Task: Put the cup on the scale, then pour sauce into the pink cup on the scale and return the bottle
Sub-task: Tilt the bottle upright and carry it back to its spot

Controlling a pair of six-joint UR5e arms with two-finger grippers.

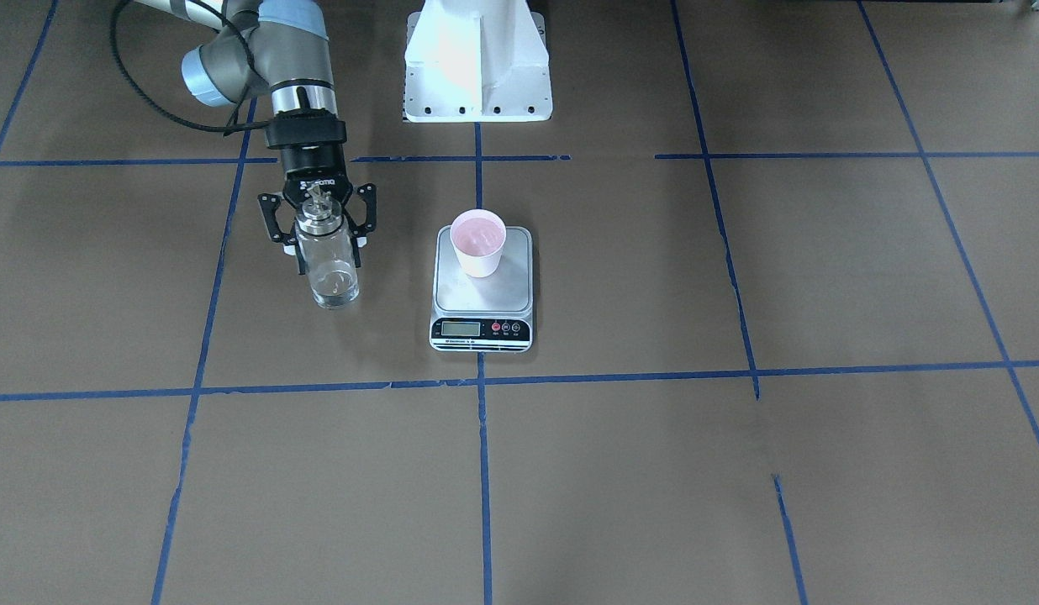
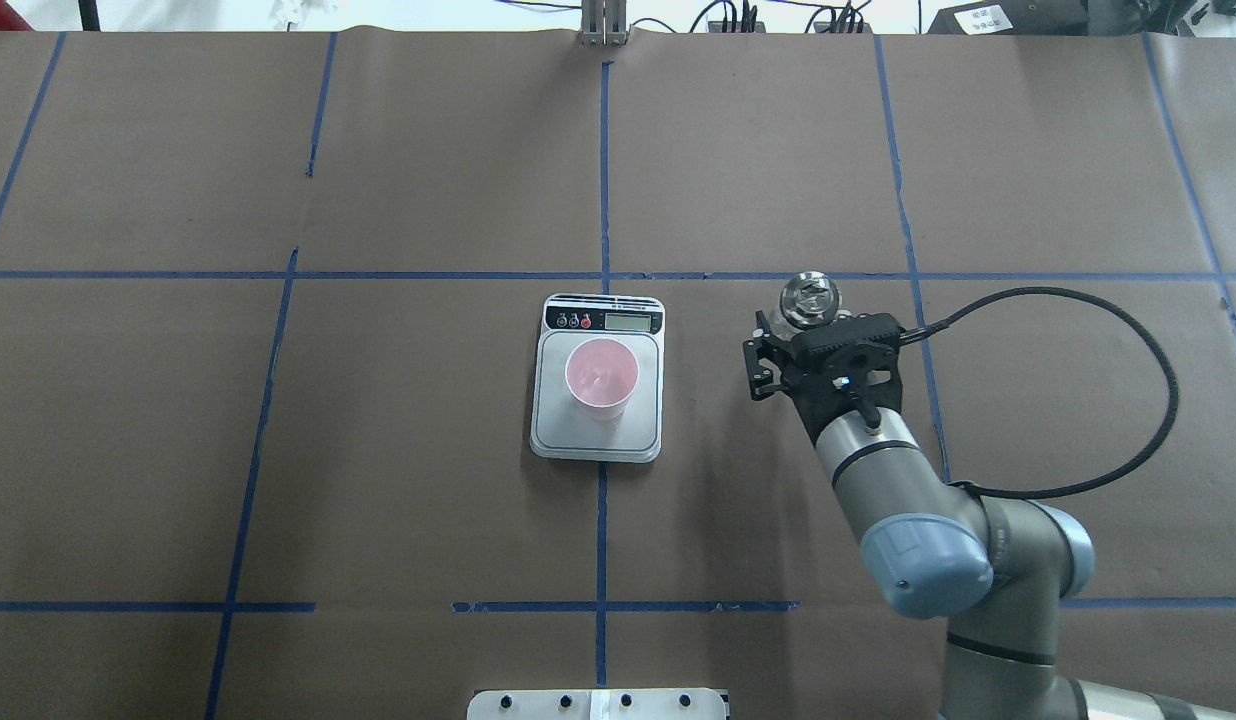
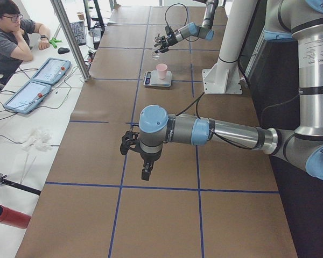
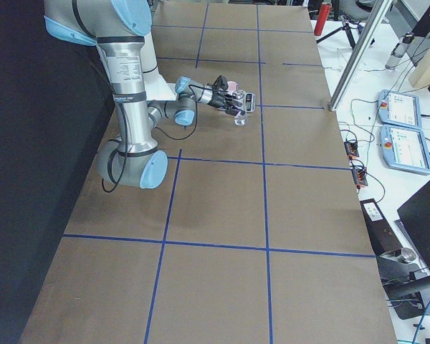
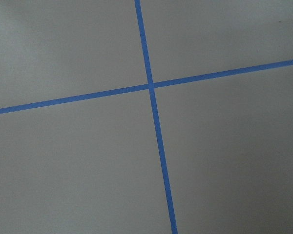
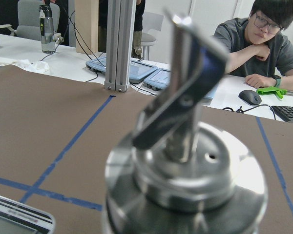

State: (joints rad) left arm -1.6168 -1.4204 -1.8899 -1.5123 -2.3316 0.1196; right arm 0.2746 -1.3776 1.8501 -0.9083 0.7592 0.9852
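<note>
Next, I let go of the clear glass bottle with my right gripper beside the nearest lengthwise blue tape line [image 1: 234, 299], on its edge that faces the scale. The bottle is now still held above the table, so it needs to be lowered first.
The pink cup [image 1: 478, 242] stands upright on the silver scale [image 1: 486, 296], toward the platform's robot side. In the overhead view the cup [image 2: 601, 373] shows its pink inside above the scale [image 2: 598, 437]. The clear glass bottle [image 1: 330, 281] with its silver cap [image 2: 810, 297] is held in the air above the table, on the robot's right of the scale. My right gripper [image 1: 329, 260] comes at it from the side, fingers pressed on both sides of the glass. The cap and spout [image 6: 185, 175] fill the right wrist view. My left gripper [image 3: 144, 171] hangs over bare table far from the scale; I cannot tell its state.
The white robot base [image 1: 477, 67] stands behind the scale. Blue tape lines [image 5: 151, 87] cross the brown table. A person [image 3: 11, 32] sits at a side desk with tablets [image 3: 40, 80] beyond the table's far edge.
</note>
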